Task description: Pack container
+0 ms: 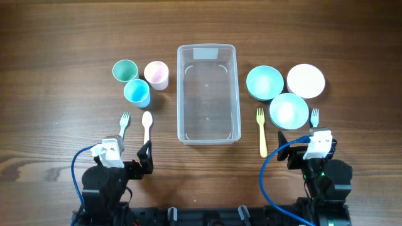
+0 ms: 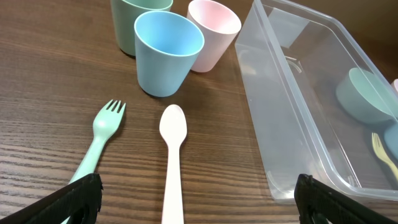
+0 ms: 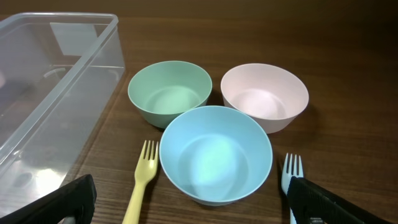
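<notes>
I need to close my right gripper on the blue bowl's rim (image 1: pixel 307 117) (image 3: pixel 270 167), on the side next to the light blue fork.
The clear rectangular container (image 1: pixel 208 93) stands empty at the table's middle; it also shows in the left wrist view (image 2: pixel 311 93) and the right wrist view (image 3: pixel 50 93). My left gripper (image 1: pixel 135 160) is open and empty near the front edge, its fingers (image 2: pixel 196 199) spread either side of a white spoon (image 2: pixel 172 155). My right gripper (image 1: pixel 301 150) is open and empty, its fingers (image 3: pixel 193 202) spread before a blue bowl (image 3: pixel 214 155).
Left of the container: green cup (image 1: pixel 124 69), pink cup (image 1: pixel 156 75), blue cup (image 1: pixel 137 93), green fork (image 1: pixel 124 125), white spoon (image 1: pixel 147 127). Right of it: teal bowl (image 1: pixel 264 82), pale pink bowl (image 1: pixel 306 80), blue bowl (image 1: pixel 289 110), yellow fork (image 1: pixel 261 132), light blue fork (image 1: pixel 314 117).
</notes>
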You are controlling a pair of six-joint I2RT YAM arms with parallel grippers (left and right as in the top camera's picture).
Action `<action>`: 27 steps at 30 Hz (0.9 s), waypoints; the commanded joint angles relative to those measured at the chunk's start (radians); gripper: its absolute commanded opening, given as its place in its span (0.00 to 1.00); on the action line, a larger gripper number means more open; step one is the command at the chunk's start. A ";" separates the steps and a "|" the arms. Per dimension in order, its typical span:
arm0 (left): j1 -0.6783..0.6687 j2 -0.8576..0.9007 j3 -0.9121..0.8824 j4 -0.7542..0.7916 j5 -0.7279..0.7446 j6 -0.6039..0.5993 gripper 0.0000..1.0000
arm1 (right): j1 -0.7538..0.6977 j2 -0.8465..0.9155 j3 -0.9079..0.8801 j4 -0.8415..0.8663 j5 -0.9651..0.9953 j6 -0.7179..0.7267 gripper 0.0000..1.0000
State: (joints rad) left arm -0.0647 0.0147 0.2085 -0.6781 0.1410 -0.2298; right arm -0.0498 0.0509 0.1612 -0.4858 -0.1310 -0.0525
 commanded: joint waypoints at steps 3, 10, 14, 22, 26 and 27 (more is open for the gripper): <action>-0.005 -0.010 -0.008 0.000 0.019 0.013 1.00 | -0.005 -0.007 -0.011 -0.001 -0.008 0.010 1.00; -0.005 -0.010 -0.008 0.000 0.018 0.013 1.00 | -0.005 -0.007 -0.011 -0.001 -0.008 0.010 1.00; -0.005 -0.010 -0.008 0.005 0.019 0.013 1.00 | -0.005 -0.007 -0.011 -0.001 -0.008 0.010 1.00; -0.005 -0.010 -0.008 0.038 0.181 -0.027 1.00 | -0.005 -0.007 -0.011 0.035 -0.146 0.245 1.00; -0.005 -0.006 -0.005 0.086 0.185 -0.049 1.00 | -0.005 -0.006 -0.010 0.037 -0.299 0.344 1.00; -0.005 0.003 0.004 0.113 0.184 -0.059 1.00 | -0.005 0.006 0.014 0.037 -0.296 0.340 1.00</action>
State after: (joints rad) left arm -0.0647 0.0147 0.2073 -0.6041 0.2886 -0.2615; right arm -0.0505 0.0509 0.1581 -0.4545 -0.3416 0.2440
